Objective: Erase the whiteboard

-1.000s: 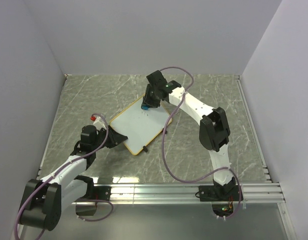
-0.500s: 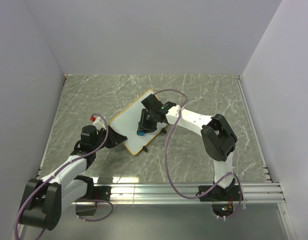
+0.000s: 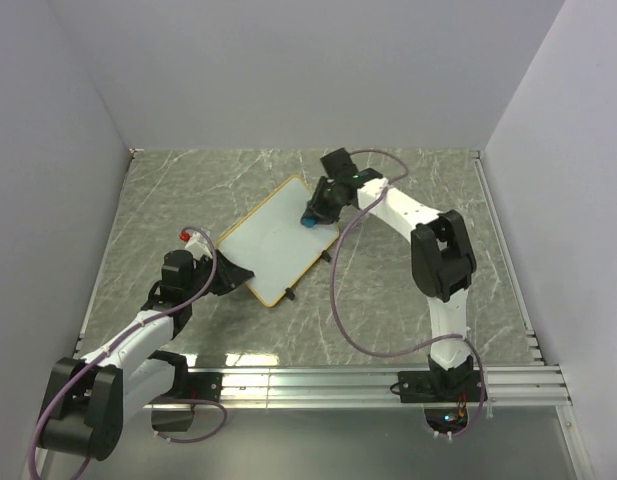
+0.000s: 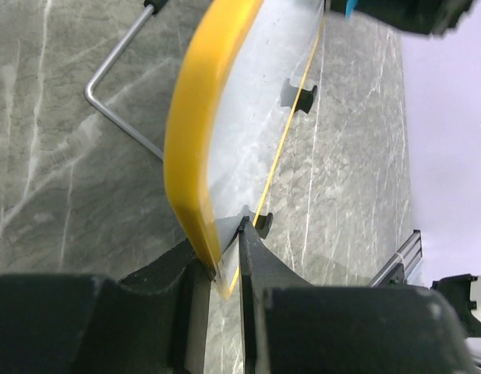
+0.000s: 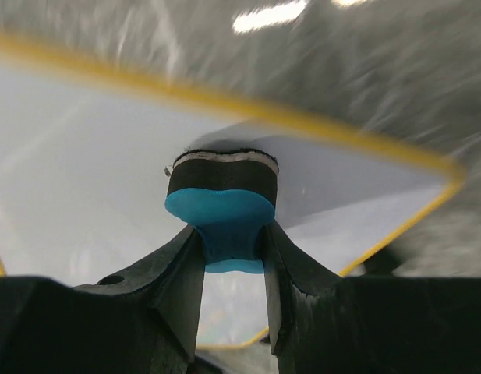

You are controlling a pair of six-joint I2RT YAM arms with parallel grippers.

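Observation:
I should set the blue eraser down with my right gripper on the bare marble (image 3: pixel 373 266) past the farther black clip of the whiteboard. The eraser is now pressed on the board.
The whiteboard (image 3: pixel 273 245) with its yellow rim lies tilted on the marble table. No scribbles show on its face. My left gripper (image 3: pixel 231 277) is shut on the board's near left rim; the left wrist view shows the yellow rim (image 4: pixel 195 140) pinched between the jaws (image 4: pixel 223 261). My right gripper (image 3: pixel 315 215) is shut on a blue eraser (image 5: pixel 224 218) with a black felt pad, pressed on the board near its far right corner. The eraser shows blue in the top view (image 3: pixel 310 221). The board (image 5: pixel 84 187) fills much of the right wrist view, with the marble table showing beyond its edges.
A small red part sits left of the board on the left arm. A thin metal stand wire (image 4: pixel 119 117) lies beneath the board. Grey walls enclose the table on three sides. An aluminium rail (image 3: pixel 368 380) runs along the near edge.
My right gripper swept the eraser from the board's far edge down to its near right part, then back up to the far right corner. The left gripper and the board stayed put.

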